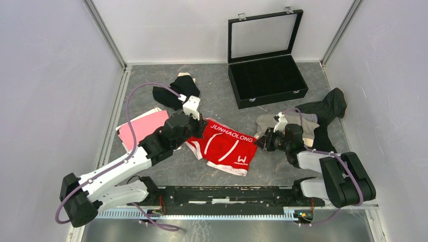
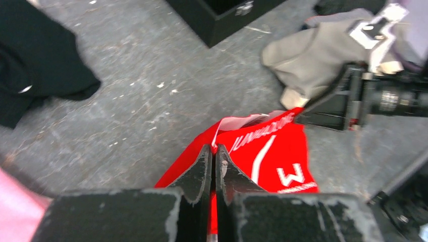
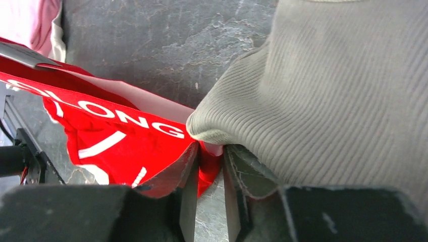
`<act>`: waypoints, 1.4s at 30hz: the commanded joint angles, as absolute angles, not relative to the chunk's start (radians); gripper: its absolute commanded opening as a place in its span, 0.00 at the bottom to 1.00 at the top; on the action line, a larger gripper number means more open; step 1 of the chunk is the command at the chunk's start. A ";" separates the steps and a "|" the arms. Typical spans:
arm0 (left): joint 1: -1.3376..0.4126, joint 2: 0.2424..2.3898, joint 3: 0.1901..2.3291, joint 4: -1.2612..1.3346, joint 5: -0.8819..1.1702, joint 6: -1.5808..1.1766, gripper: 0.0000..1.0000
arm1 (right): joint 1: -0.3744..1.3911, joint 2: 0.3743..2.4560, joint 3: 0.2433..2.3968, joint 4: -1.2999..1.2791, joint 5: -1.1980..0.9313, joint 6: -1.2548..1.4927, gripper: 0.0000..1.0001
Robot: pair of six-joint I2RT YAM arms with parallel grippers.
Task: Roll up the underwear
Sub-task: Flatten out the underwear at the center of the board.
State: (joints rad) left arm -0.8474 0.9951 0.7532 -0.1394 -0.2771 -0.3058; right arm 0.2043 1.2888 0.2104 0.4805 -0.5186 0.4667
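Observation:
Next, my right gripper opens and takes the waistband nearer my left gripper [image 1: 214, 124], because the beige garment crowds it at the corner of the red underwear.
The red underwear [image 1: 224, 146] with white lettering lies spread near the middle of the table and is lifted along its far edge. My left gripper [image 1: 198, 132] is shut on its left corner, red cloth pinched between the jaws [image 2: 213, 151]. My right gripper [image 1: 260, 141] is at its right corner. Its jaws [image 3: 212, 148] stand narrowly apart around a fold of the red underwear [image 3: 116, 146], with table showing in the gap. A beige ribbed garment [image 3: 328, 91] lies right against the right finger.
The beige garment [image 1: 267, 123] and a dark pinstriped one [image 1: 325, 108] lie at the right. A pink one [image 1: 144, 126] is at the left and a black one [image 1: 176, 91] behind it. The open black case [image 1: 267, 75] stands at the back.

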 commanded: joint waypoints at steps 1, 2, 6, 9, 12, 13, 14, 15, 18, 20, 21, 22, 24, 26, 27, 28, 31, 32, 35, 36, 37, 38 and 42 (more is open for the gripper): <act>-0.844 0.953 0.855 -0.113 -0.073 -0.244 0.02 | 0.199 1.308 0.186 0.649 -0.588 0.494 0.27; -0.844 0.961 0.886 -0.140 -0.027 -0.225 0.02 | 0.199 1.303 0.184 0.663 -0.600 0.492 0.28; -0.844 1.032 1.048 -0.302 0.110 -0.116 0.02 | 0.200 1.224 0.171 0.636 -0.593 0.433 0.48; -0.845 1.079 1.165 -0.414 0.138 -0.034 0.02 | 0.200 1.081 0.155 0.579 -0.578 0.369 0.64; -0.845 1.106 1.260 -0.488 0.132 0.049 0.02 | 0.202 0.905 0.165 0.484 -0.552 0.299 0.72; -0.844 1.114 1.287 -0.508 0.132 0.074 0.02 | 0.202 0.841 0.176 0.435 -0.543 0.265 0.74; -0.844 1.126 1.323 -0.531 0.133 0.101 0.02 | 0.203 0.775 0.198 0.389 -0.543 0.227 0.75; -0.844 1.131 1.338 -0.543 0.136 0.115 0.02 | 0.204 0.730 0.215 0.359 -0.559 0.194 0.76; -0.845 1.164 1.402 -0.592 0.174 0.164 0.02 | 0.211 0.612 0.275 0.319 -0.644 0.139 0.79; -0.845 1.182 1.426 -0.618 0.208 0.184 0.02 | 0.225 0.586 0.322 0.331 -0.709 0.138 0.80; -0.845 1.190 1.435 -0.629 0.228 0.192 0.02 | 0.242 0.583 0.344 0.344 -0.741 0.132 0.81; -0.845 1.194 1.442 -0.637 0.248 0.199 0.02 | 0.262 0.588 0.369 0.352 -0.762 0.123 0.81; -0.845 1.201 1.446 -0.642 0.291 0.205 0.02 | 0.333 0.614 0.427 0.349 -0.768 0.078 0.83; -0.845 1.205 1.447 -0.642 0.327 0.207 0.02 | 0.414 0.659 0.498 0.320 -0.745 0.011 0.84; -0.845 1.207 1.449 -0.642 0.341 0.207 0.02 | 0.450 0.687 0.530 0.300 -0.729 -0.034 0.84; -0.845 1.208 1.450 -0.645 0.351 0.210 0.02 | 0.494 0.709 0.569 0.282 -0.716 -0.072 0.85; -0.846 1.207 1.450 -0.654 0.382 0.216 0.02 | 0.570 0.773 0.650 0.253 -0.685 -0.152 0.86; -0.845 1.207 1.450 -0.657 0.394 0.218 0.02 | 0.580 0.792 0.669 0.249 -0.679 -0.175 0.86; -0.847 1.207 1.451 -0.668 0.425 0.225 0.02 | 0.604 0.841 0.717 0.242 -0.693 -0.218 0.86; -0.847 1.206 1.450 -0.672 0.432 0.227 0.02 | 0.613 0.855 0.732 0.240 -0.710 -0.227 0.86; -0.847 1.206 1.450 -0.674 0.438 0.229 0.02 | 0.619 0.875 0.745 0.232 -0.721 -0.234 0.86; -0.847 1.204 1.449 -0.676 0.444 0.234 0.02 | 0.629 0.890 0.759 0.225 -0.721 -0.244 0.86; -0.847 1.199 1.448 -0.677 0.451 0.240 0.02 | 0.655 0.948 0.792 0.186 -0.713 -0.271 0.84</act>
